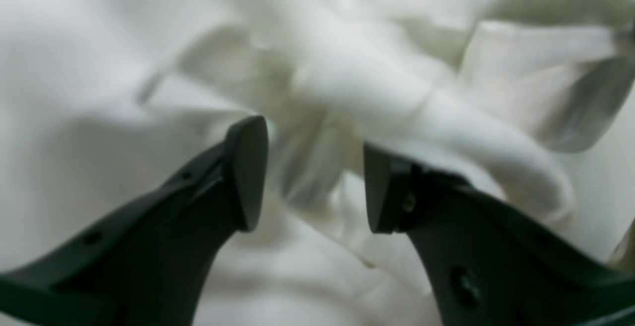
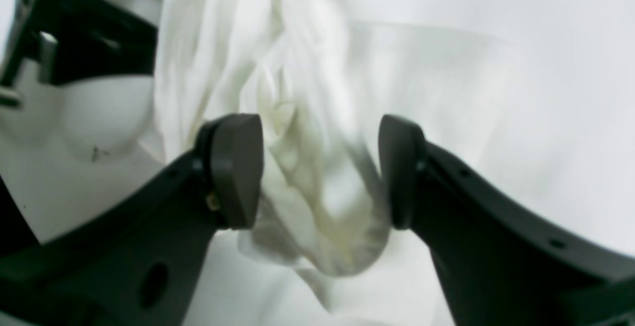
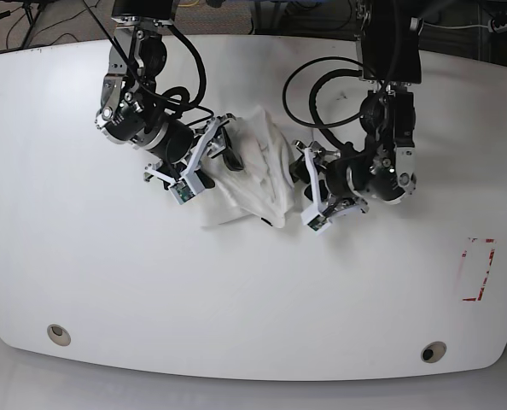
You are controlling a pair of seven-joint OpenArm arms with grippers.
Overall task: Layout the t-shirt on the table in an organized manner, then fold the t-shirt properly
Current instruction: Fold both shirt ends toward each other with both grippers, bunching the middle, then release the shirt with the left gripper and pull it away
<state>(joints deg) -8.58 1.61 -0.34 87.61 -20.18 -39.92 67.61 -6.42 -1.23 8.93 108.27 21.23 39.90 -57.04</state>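
A wide, crumpled bunch of the t-shirt lies between the fingers of the robot's right gripper, so it should take a narrow fold nearer the heap's middle (image 3: 250,178) and pull the t-shirt open.
The white t-shirt (image 3: 258,171) lies bunched in a crumpled heap on the table (image 3: 236,290), a little behind its middle; no print shows. My left gripper (image 3: 300,184) sits at the heap's right edge. In the left wrist view its jaws (image 1: 312,177) stand open over blurred folds of the t-shirt (image 1: 377,88), and nothing is pinched. My right gripper (image 3: 222,149) is at the heap's left side. The right wrist view shows it (image 2: 320,172) open, with a loose, blurred bunch of the t-shirt (image 2: 317,207) hanging in the gap between its pads.
A red-white tape rectangle (image 3: 478,269) marks the table's right side. Two round metal grommet holes (image 3: 58,334) (image 3: 434,352) sit near the front edge. Black cables loop from both arms behind the heap.
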